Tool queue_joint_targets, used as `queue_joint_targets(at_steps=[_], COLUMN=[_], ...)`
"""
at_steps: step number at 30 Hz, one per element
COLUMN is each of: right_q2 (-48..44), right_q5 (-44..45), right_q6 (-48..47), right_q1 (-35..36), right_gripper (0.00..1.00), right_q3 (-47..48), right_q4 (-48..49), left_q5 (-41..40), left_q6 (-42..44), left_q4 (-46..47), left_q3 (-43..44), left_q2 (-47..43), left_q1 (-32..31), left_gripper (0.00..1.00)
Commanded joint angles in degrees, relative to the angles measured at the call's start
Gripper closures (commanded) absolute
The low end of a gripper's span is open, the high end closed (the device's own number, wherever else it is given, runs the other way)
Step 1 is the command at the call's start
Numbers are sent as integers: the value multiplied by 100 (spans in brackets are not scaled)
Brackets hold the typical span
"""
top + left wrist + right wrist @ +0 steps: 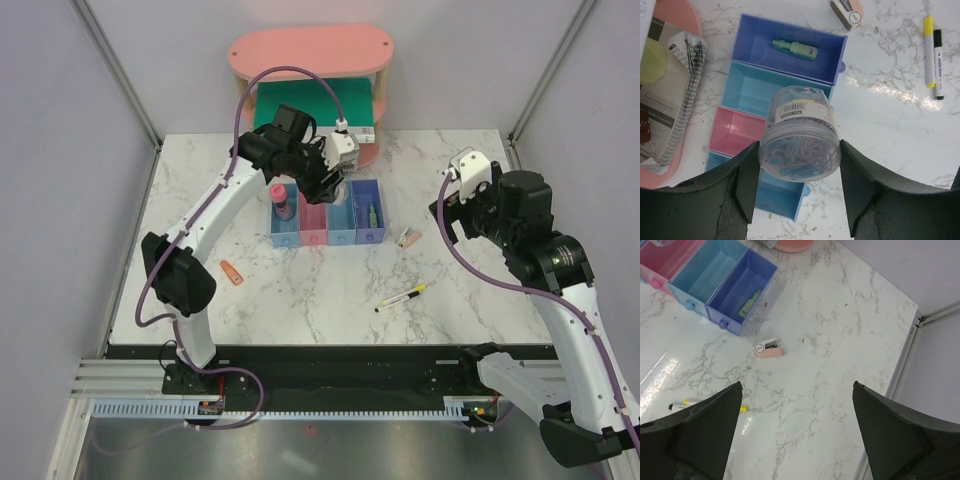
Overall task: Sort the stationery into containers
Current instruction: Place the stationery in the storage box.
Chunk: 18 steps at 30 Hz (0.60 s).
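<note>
My left gripper has a place for the clear tub of paper clips. It will let go of the tub, now held above the bins, in the shelf end of the middle blue bin (341, 197) (748, 89).
My left gripper (799, 150) is shut on a round see-through tub of coloured paper clips, held over the pink and middle blue bins. In the top view that gripper (335, 185) hangs over the row of bins (372, 238). A green piece (795, 48) lies in the purple-blue bin. A pink-red piece (281, 200) stands in the far-left blue bin. The yellow pen (401, 297), the black-capped white pen, the pale pink piece (409, 238) and the orange piece (232, 272) lie on the table. My right gripper (795, 430) is open and holds nothing, raised above the table's right side.
A pink oval shelf (310, 50) with a green book (310, 100) stands behind the bins. A printed packet lies on its lower tier. A metal frame rail (905, 365) runs along the table's right edge.
</note>
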Motion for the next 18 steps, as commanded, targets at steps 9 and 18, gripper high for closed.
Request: queue_joint_targets(at_steps=[9, 18], right_q2=[-60, -95], right_q5=[85, 50], right_q6=[-234, -269], right_q1=[-6, -6], right_gripper=[2, 2], right_q3=[-132, -203], right_q4=[44, 44], left_q5=[-1206, -1382], left_q6=[937, 1025], left_q4=[-34, -34], left_q3=[792, 1328], left_q2=[1210, 1852], left_q1=[-184, -316], left_gripper=[98, 98])
